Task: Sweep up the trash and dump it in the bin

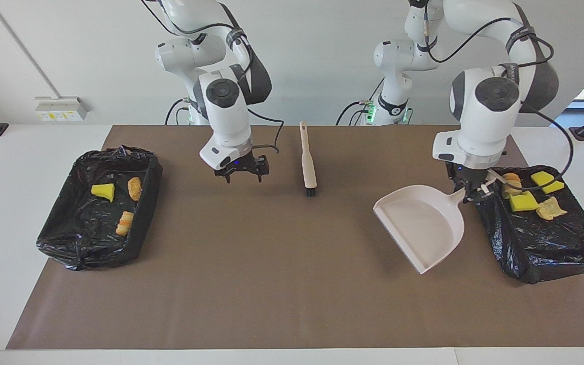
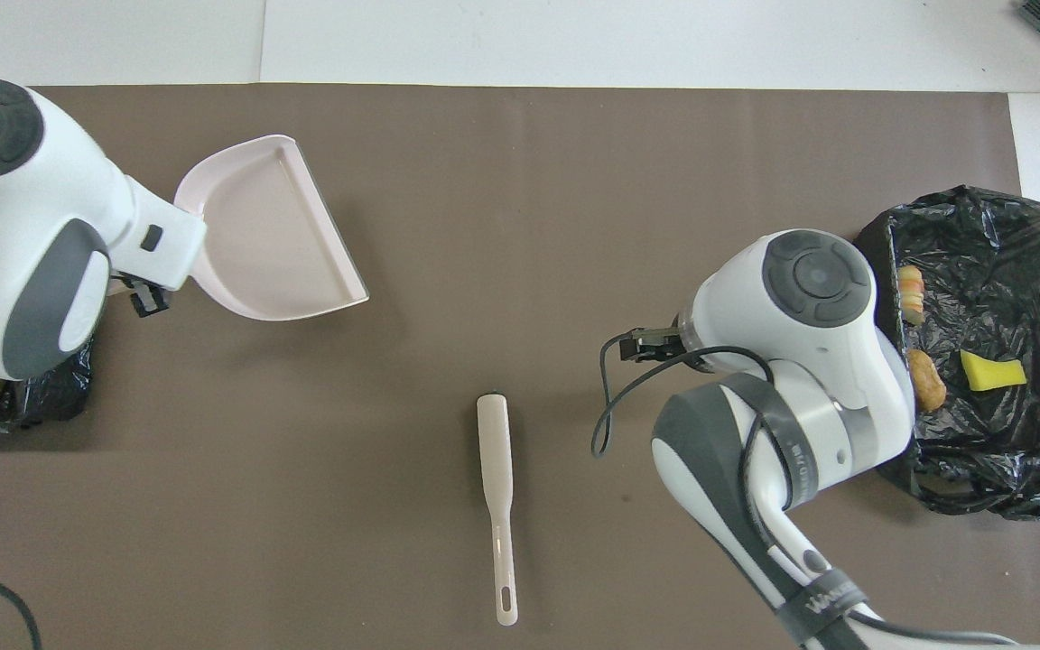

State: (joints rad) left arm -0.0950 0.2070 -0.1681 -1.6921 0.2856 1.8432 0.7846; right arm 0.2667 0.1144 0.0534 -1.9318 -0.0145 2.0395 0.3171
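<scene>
Next, I let go of the pale pink dustpan with my left gripper on the brown mat point(image 2: 507, 273) just past the far end of the beige brush. The dustpan is now held up above the mat beside a bin.
The trash lies in two black-lined bins. The bin point(image 1: 94, 243) at the right arm's end holds a yellow bit point(image 1: 103, 191), an orange-brown oval point(image 1: 134, 187) and a beige chunk point(image 1: 125, 222). The bin point(image 1: 540, 253) at the left arm's end holds yellow bits point(image 1: 523, 201) and beige chunks point(image 1: 550, 207). My left gripper point(image 1: 474, 191) is shut on the handle of the pale pink dustpan point(image 1: 421, 225), held tilted low over the mat beside that bin. My right gripper point(image 1: 240, 172) is open and empty over the mat, beside the beige brush point(image 1: 307, 162).
The brush point(image 2: 497, 487) lies flat on the brown mat point(image 1: 271, 284), handle toward the robots and black bristles away from them. In the overhead view the dustpan point(image 2: 267, 235) is empty, and the right arm covers part of the mat next to its bin point(image 2: 881, 298).
</scene>
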